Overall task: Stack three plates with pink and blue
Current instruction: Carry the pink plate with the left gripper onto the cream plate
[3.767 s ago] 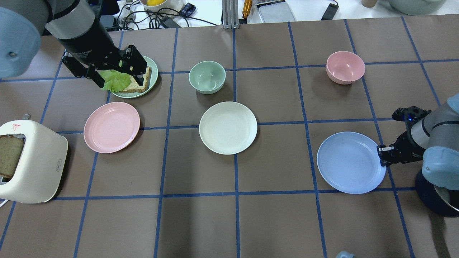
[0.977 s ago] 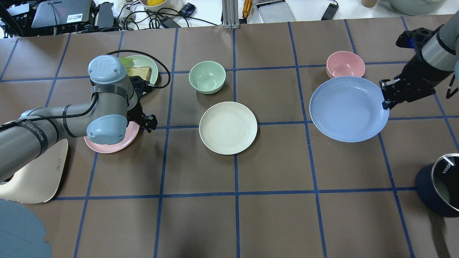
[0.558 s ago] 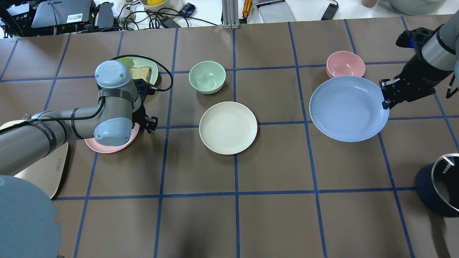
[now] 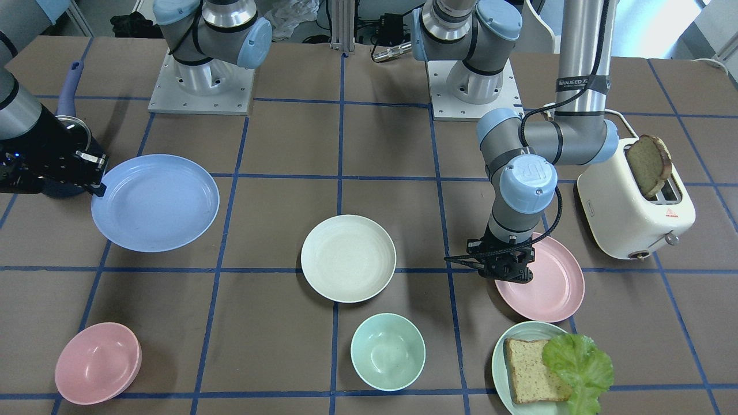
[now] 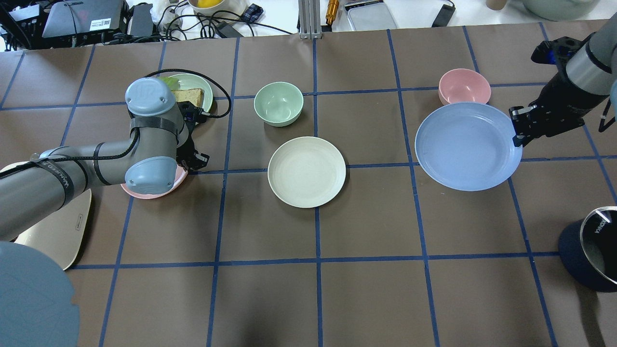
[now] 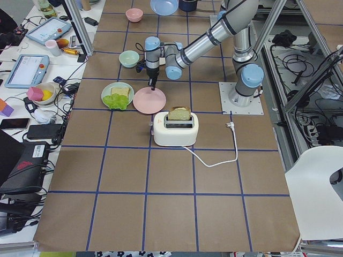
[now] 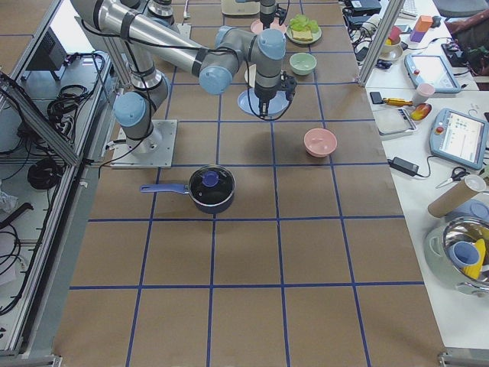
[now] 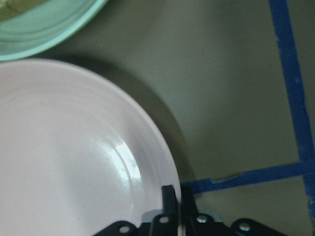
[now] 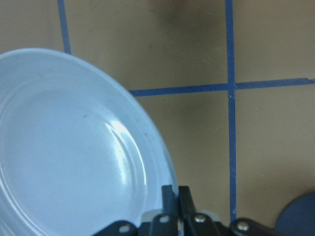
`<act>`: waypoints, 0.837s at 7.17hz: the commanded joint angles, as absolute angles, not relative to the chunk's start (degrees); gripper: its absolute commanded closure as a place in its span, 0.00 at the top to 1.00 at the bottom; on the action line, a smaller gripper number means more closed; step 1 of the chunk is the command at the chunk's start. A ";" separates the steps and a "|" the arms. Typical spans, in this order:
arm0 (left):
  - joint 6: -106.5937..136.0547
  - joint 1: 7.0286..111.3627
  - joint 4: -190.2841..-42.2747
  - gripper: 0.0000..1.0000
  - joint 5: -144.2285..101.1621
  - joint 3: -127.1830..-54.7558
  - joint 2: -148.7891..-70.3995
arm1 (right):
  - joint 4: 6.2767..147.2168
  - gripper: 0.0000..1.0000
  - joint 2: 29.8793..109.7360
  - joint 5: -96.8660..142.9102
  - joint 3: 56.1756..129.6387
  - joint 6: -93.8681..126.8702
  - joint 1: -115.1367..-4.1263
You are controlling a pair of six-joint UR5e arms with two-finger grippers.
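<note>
I should use my left gripper to set the pale pink plate, still held beside the cream-white plate, down and let go of it on top of the cream-white plate [image 4: 349, 259], stacked rim over rim.
My left gripper [image 5: 194, 160] is shut on the right rim of the pale pink plate [image 5: 144, 193], which my arm mostly hides in the overhead view. The left wrist view shows the fingers [image 8: 169, 196] pinching the pink plate's [image 8: 74, 162] rim, with a shadow under its edge. My right gripper [image 5: 516, 132] is shut on the rim of the light blue plate [image 5: 465, 147] and holds it above the table, also seen in the right wrist view [image 9: 64, 157]. The cream-white plate [image 5: 306, 172] lies flat at the table's middle, between both grippers.
A mint bowl [image 5: 278, 103] stands behind the cream plate. A pink bowl [image 5: 462, 84] stands behind the raised blue plate. A mint plate with bread and lettuce [image 4: 542, 369] sits beside the pink plate. A white toaster [image 4: 634, 207] and a dark pot [image 5: 595, 250] stand near me.
My right gripper has raised the blue plate off the table and holds it still. My left arm left the mint plate, came to the pink plate's rim, and the plate has shifted slightly.
</note>
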State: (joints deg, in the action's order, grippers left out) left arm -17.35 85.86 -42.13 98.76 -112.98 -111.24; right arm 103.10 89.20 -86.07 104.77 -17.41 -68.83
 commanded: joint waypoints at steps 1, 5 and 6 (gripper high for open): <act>-11.38 88.14 -47.42 0.00 97.66 -110.24 -108.30 | 103.10 0.00 89.21 -86.04 104.77 -17.40 -68.91; 13.98 105.35 -70.03 0.00 97.30 -93.11 -110.29 | 103.10 0.00 89.21 -86.05 104.68 -17.40 -68.91; 18.50 109.99 -69.35 0.00 96.77 -92.47 -112.56 | 103.10 0.00 89.21 -86.04 104.68 -17.40 -68.91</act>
State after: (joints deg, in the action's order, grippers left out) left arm 11.41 104.47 -67.99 97.49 -95.00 -110.18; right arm 103.10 89.21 -86.07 104.71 -17.40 -68.91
